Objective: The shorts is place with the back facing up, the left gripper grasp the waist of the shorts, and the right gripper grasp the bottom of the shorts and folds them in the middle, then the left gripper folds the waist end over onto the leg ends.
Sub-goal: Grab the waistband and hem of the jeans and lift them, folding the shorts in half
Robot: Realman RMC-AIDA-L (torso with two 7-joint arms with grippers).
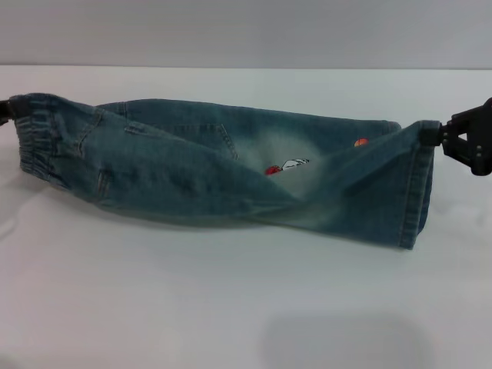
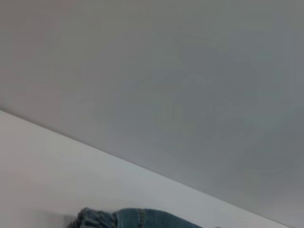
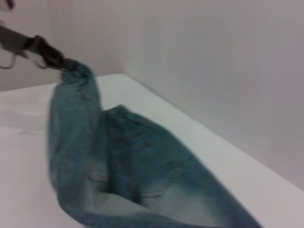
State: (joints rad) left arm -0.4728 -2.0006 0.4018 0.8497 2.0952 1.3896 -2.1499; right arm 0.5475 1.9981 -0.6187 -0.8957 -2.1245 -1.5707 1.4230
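Note:
My right gripper is to let go of the raised leg hem on the far corner of the leg end (image 1: 404, 118) that lies beneath it.
Blue denim trousers (image 1: 223, 173) hang lifted between both arms over the white table (image 1: 231, 307), one long side raised and sagging toward the other. At the far left edge my left gripper (image 1: 8, 108) is shut on the elastic waist (image 1: 38, 138). The right wrist view shows that same left gripper (image 3: 65, 62) from afar, clamped on the waist end of the trousers (image 3: 133, 166). On the right, my right gripper (image 1: 437, 135) is shut on the leg hem (image 1: 415, 192). A strip of the trousers (image 2: 128, 219) shows in the left wrist view.
A grey wall (image 1: 246, 31) rises behind the table's far edge. The table surface (image 1: 246, 323) in front of the trousers is bare white. Small red and orange prints (image 1: 274, 169) show on the denim's outer side.

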